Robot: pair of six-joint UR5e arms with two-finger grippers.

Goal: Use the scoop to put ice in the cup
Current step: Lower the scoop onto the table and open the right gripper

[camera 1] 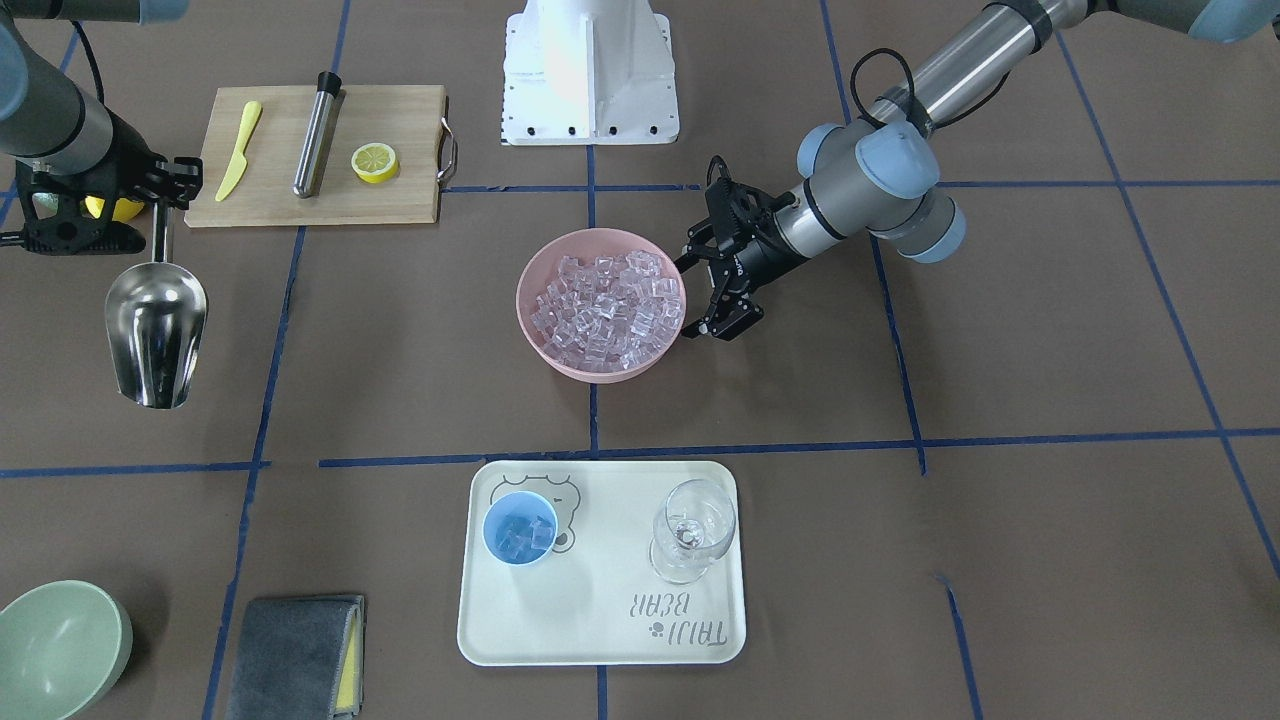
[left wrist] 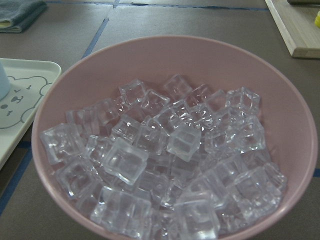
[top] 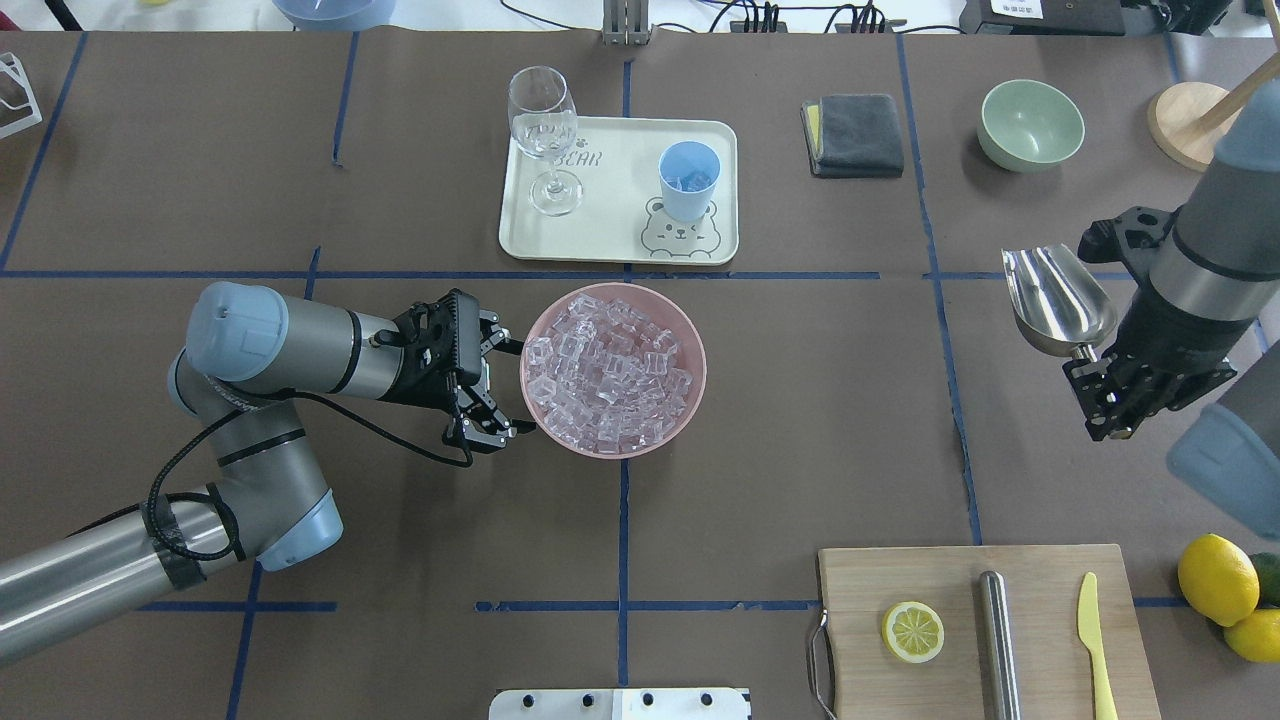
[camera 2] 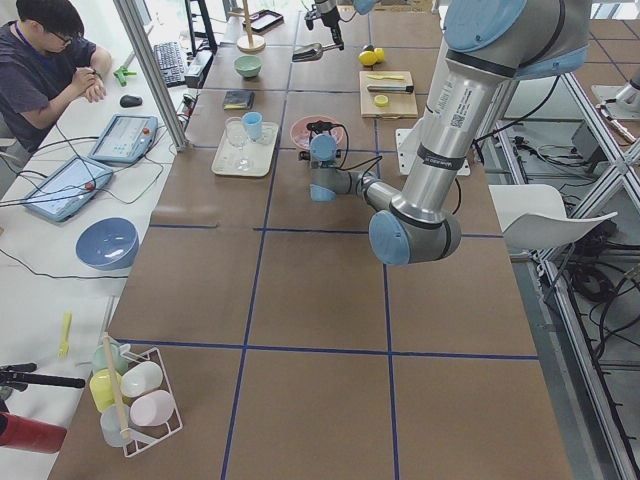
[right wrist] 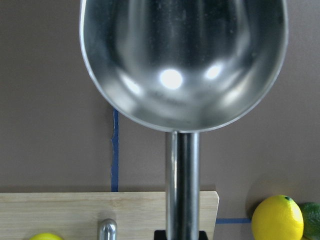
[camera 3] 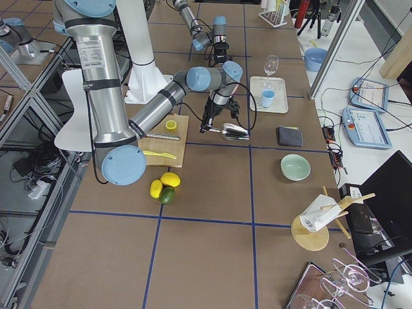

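Note:
Next, my right gripper sets the steel scoop, now held above the table, down on the table [camera 1: 252, 322] next to the blue tape, off the knife end of the wooden board.
The ice [top: 610, 370] fills a pink bowl [top: 690, 340] at the table's middle and crowds the left wrist view [left wrist: 165, 150]. My left gripper [top: 512, 390] is open right at the bowl's rim on the robot's left side, one finger toward each side of it [camera 1: 693, 297]. My right gripper [top: 1090, 362] is shut on the rod handle of the steel scoop [top: 1055, 298], held above the table far to the robot's right. The scoop's trough [right wrist: 185, 60] is empty. The light-blue cup [top: 689, 180] stands on a tray and has a few cubes in it [camera 1: 520, 528].
The cream tray [top: 610, 230] also carries a clear wine glass [top: 545, 135]. A wooden board [top: 1040, 640] holds a lemon half, a steel cylinder and a yellow knife. Lemons [top: 1215, 580], a green bowl [top: 1032, 125] and a grey cloth [top: 855, 133] lie around the right side.

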